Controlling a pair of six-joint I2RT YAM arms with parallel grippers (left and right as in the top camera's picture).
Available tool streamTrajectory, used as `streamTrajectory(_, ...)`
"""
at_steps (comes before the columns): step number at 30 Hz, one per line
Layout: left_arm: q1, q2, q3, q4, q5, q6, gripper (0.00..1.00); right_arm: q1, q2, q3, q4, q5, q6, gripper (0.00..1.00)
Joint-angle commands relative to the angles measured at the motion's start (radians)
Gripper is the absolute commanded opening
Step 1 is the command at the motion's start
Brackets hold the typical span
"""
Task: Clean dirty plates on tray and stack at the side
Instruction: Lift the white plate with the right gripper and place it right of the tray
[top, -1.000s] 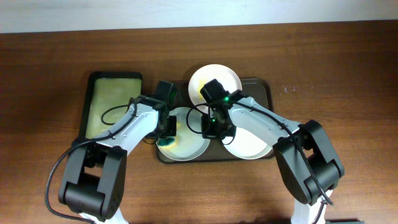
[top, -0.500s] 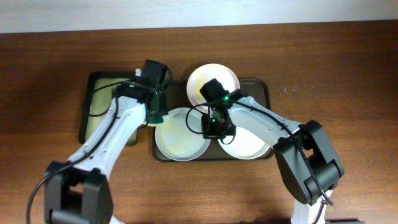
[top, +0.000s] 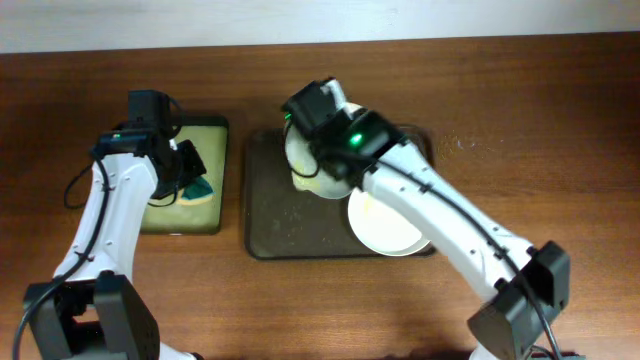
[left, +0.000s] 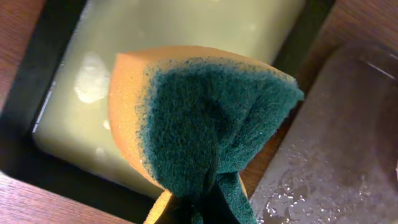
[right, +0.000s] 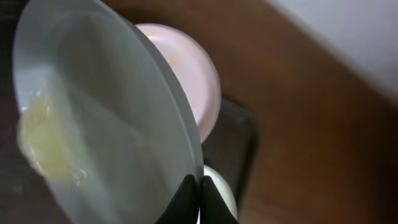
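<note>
I will let go of the white plate with my right gripper on the brown table (top: 489, 159) (right: 303, 194), next to the dark tray and opposite the small tray.
My right gripper (right: 199, 185) is shut on the rim of a white plate (right: 93, 124) with a yellow smear and holds it lifted and tilted on edge over the back of the dark tray (top: 290, 215). In the overhead view this plate (top: 303, 168) shows under my right wrist (top: 322, 158). A second plate (top: 385, 228) lies flat at the tray's right. A third plate (right: 186, 74) lies behind the held one. My left gripper (left: 199, 210) is shut on an orange and green sponge (left: 199, 124), held over the small tray (top: 185, 205).
The small black tray with yellow-green lining (left: 186, 31) stands left of the dark tray, whose wet floor (left: 336, 143) shows water drops. Brown table (top: 540, 120) extends to the right and front.
My left gripper carried the sponge left from the plate to over the small tray. My right gripper lifted the front-left plate off the tray and tilted it on edge.
</note>
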Motion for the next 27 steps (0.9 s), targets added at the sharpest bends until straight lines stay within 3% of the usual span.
streamTrajectory(1,0.024,-0.029,0.006,0.006,-0.007,0.019,0.0,0.1,-0.019,0.028,0.048,0.28,-0.141,0.04)
streamTrajectory(8,0.027,-0.029,0.006,0.013,-0.007,0.019,0.0,0.294,-0.019,0.028,0.208,0.552,-0.617,0.04)
streamTrajectory(11,0.027,-0.029,0.006,0.013,-0.007,0.019,0.0,0.343,-0.019,0.028,0.242,0.644,-0.728,0.04)
streamTrajectory(17,0.027,-0.029,0.006,0.013,-0.007,0.02,0.0,0.358,-0.019,0.028,0.256,0.661,-0.73,0.04)
streamTrajectory(20,0.027,-0.029,0.006,0.013,-0.007,0.02,0.0,0.345,-0.019,0.028,0.248,0.648,-0.599,0.04)
streamTrajectory(21,0.027,-0.029,0.006,0.013,-0.007,0.02,0.0,0.327,-0.019,0.027,0.232,0.606,-0.504,0.04)
streamTrajectory(23,0.027,-0.029,0.006,0.01,-0.007,0.02,0.0,0.211,-0.019,0.027,0.129,0.173,-0.259,0.04)
streamTrajectory(25,0.027,-0.029,0.006,0.01,-0.007,0.02,0.0,0.05,-0.019,0.027,0.079,-0.311,-0.132,0.04)
streamTrajectory(27,0.027,-0.029,0.006,0.008,-0.007,0.02,0.0,-0.171,-0.019,0.027,0.06,-0.602,-0.043,0.04)
